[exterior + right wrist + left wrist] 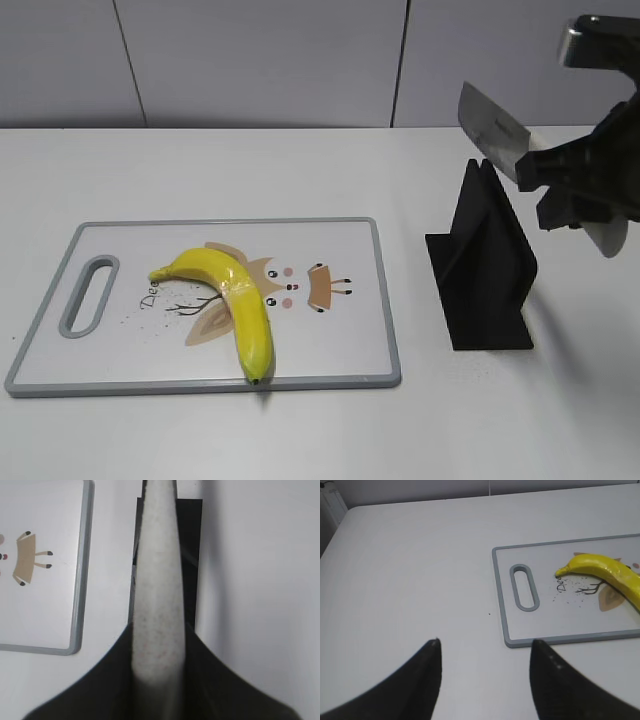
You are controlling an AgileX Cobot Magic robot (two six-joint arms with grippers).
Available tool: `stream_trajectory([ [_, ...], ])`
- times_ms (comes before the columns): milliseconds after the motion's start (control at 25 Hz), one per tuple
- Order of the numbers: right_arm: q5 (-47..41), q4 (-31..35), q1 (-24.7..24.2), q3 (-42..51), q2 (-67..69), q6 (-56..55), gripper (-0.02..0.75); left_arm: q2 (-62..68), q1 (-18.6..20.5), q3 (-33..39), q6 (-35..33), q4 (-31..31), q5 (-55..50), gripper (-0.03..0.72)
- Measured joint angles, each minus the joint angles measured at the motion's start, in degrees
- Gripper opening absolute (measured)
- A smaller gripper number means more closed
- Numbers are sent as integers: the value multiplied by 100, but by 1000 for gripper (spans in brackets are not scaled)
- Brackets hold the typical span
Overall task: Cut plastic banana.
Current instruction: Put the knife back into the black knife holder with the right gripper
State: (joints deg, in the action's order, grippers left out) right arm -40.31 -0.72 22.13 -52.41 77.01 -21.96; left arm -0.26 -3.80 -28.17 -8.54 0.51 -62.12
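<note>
Next, I let go of the knife, its blade now above the stand, with my right gripper in the slot of the black knife stand (516, 232) (166, 550), with the knife's handle sticking out to the front.
The yellow plastic banana (235, 300) lies bent on the white cutting board (120, 350), stem to the left, dark tip near the front edge. It also shows at the right edge of the left wrist view (610, 572). My right gripper (560, 185) is shut on a knife's pale speckled handle (157, 605); the knife blade (490, 130) is in the air above the black knife stand (485, 275). My left gripper (485, 650) is open and empty over bare table, left of the board's handle end (524, 587).
The black knife stand stands right of the board on the white table (560, 420). A grey wall runs behind the table. The board has a grey rim and a cartoon print (300, 285).
</note>
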Motion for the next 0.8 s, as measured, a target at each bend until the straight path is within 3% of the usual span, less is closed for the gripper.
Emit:
stream_trajectory([
  [400,-53,72,0,0,419,32,193,0,0,0,0,0,0,544],
  [800,-733,515,0,0,453,132,193,0,0,0,0,-1,0,544],
])
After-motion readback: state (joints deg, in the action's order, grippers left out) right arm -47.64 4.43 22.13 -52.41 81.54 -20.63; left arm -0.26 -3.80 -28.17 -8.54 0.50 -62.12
